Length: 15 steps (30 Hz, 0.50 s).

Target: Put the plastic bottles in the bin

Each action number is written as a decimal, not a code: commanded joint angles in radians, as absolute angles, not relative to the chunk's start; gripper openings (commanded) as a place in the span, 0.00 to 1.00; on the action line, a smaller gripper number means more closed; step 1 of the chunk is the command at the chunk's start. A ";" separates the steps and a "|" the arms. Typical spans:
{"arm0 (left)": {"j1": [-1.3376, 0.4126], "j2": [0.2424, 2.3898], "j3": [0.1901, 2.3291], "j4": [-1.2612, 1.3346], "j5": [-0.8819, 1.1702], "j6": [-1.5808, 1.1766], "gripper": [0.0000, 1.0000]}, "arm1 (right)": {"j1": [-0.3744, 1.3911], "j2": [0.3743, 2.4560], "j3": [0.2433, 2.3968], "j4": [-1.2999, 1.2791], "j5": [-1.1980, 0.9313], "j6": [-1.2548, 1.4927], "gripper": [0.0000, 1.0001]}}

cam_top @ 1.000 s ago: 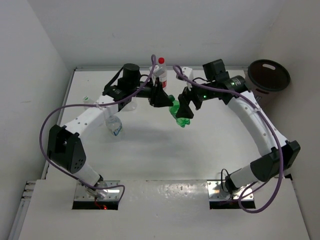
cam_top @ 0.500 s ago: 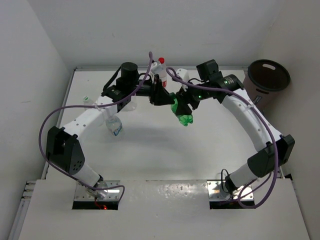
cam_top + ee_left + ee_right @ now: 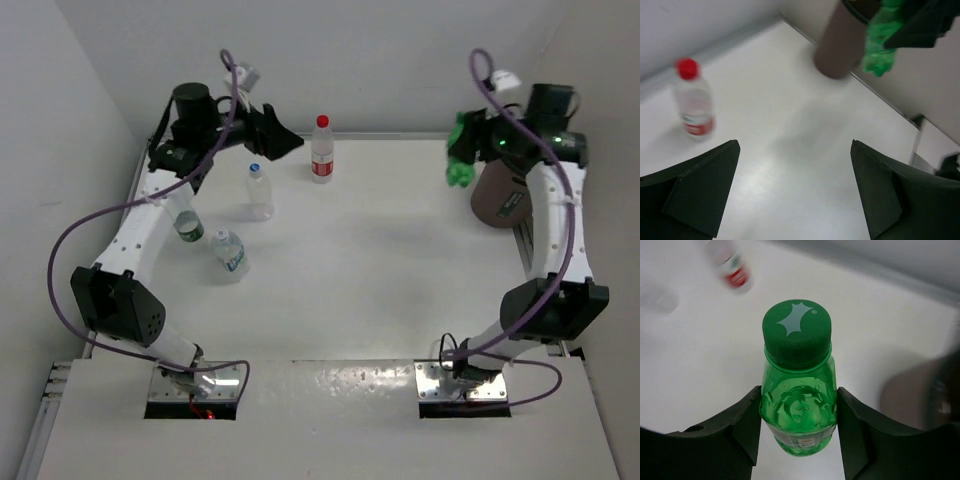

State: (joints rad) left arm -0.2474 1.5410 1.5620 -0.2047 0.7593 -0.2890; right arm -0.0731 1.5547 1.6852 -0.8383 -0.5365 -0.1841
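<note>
The upper body (image 3: 259, 187) of the blue-capped bottle, just below its cap, is the next place for my left gripper to grab.
My right gripper (image 3: 799, 391) is shut on the all-green plastic bottle (image 3: 797, 385), its fingers pressing both sides of the body below the cap. In the top view that green bottle (image 3: 459, 175) hangs in the right gripper (image 3: 470, 148) at the left side of the brown bin (image 3: 503, 197), which the arm mostly hides. My left gripper (image 3: 794, 145) is open and empty, raised at the back left (image 3: 283, 140). A red-capped bottle (image 3: 321, 150) and a blue-capped bottle (image 3: 259, 190) stand on the table. Two more clear bottles (image 3: 187, 226) (image 3: 230, 252) are at the left.
White walls close the table at the left, back and right. The bin (image 3: 840, 45) stands in the far right corner against the wall. The remaining bottles cluster in the back-left part of the white table (image 3: 370, 270).
Both grippers were together on the green bottle at the table's middle. The left has opened and swung back left; the right has carried the bottle right, to the bin.
</note>
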 commanded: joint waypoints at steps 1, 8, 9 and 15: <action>-0.203 1.522 1.649 -0.249 0.666 -0.204 1.00 | -0.254 1.561 1.854 -0.651 -0.485 -0.101 0.16; -0.190 1.513 1.592 -0.258 0.664 -0.192 1.00 | -0.479 1.588 1.803 -0.272 -0.310 0.135 0.14; -0.190 1.513 1.582 -0.258 0.654 -0.192 1.00 | -0.483 1.592 1.804 -0.261 -0.287 0.132 0.13; -0.144 1.479 1.542 -0.258 0.586 -0.180 1.00 | -0.480 1.670 1.809 -0.233 -0.167 0.118 0.19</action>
